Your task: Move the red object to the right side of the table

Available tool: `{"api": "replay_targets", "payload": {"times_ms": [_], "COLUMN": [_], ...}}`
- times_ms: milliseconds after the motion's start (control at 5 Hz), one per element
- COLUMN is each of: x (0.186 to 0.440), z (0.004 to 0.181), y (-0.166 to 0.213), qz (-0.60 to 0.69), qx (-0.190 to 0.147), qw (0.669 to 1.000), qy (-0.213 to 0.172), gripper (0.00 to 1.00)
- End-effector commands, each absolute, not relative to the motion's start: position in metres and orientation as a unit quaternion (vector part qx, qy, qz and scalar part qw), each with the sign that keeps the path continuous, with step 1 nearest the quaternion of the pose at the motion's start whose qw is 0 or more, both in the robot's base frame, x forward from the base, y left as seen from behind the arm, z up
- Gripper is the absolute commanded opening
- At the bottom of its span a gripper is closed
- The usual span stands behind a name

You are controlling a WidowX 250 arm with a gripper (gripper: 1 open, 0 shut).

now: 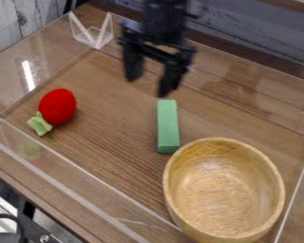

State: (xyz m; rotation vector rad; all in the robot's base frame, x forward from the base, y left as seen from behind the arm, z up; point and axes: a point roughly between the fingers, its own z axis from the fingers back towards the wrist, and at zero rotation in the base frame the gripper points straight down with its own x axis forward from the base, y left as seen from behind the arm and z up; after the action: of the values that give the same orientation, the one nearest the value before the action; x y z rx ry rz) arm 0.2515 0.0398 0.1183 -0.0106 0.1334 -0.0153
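The red object's round body (58, 102) has a light-green stem. My gripper needs to go to that body next and close there, leaving the stem free.
The red object (57, 105), a small rounded toy fruit with a light-green stem piece at its lower left, lies on the left part of the wood-grain table (110, 152). My black gripper (152, 72) hangs above the table's middle back, pointing down, blurred by motion. Its two fingers stand apart with nothing between them. It is well to the right of and behind the red object, not touching it.
A flat green rectangular block (169, 125) lies just below the gripper, right of centre. A large wooden bowl (226, 189) fills the front right corner. Low clear acrylic walls (41, 52) border the table.
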Motion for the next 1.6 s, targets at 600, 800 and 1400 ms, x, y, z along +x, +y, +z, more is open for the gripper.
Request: {"api": "replay_targets", "payload": {"times_ms": [600,800,1400], "x": [0.205,0.204,0.224], "z": [0.103,0.084,0.044], "y": [0.177,0.187,0.184], "qz": [0.018,0.015,-0.001], "qx": [0.007,0.004,-0.006], "qw": [1.000,1.000,1.000], "qy": [-0.002,0.000,-0.006], "gripper": [1.00,1.00,1.00]}}
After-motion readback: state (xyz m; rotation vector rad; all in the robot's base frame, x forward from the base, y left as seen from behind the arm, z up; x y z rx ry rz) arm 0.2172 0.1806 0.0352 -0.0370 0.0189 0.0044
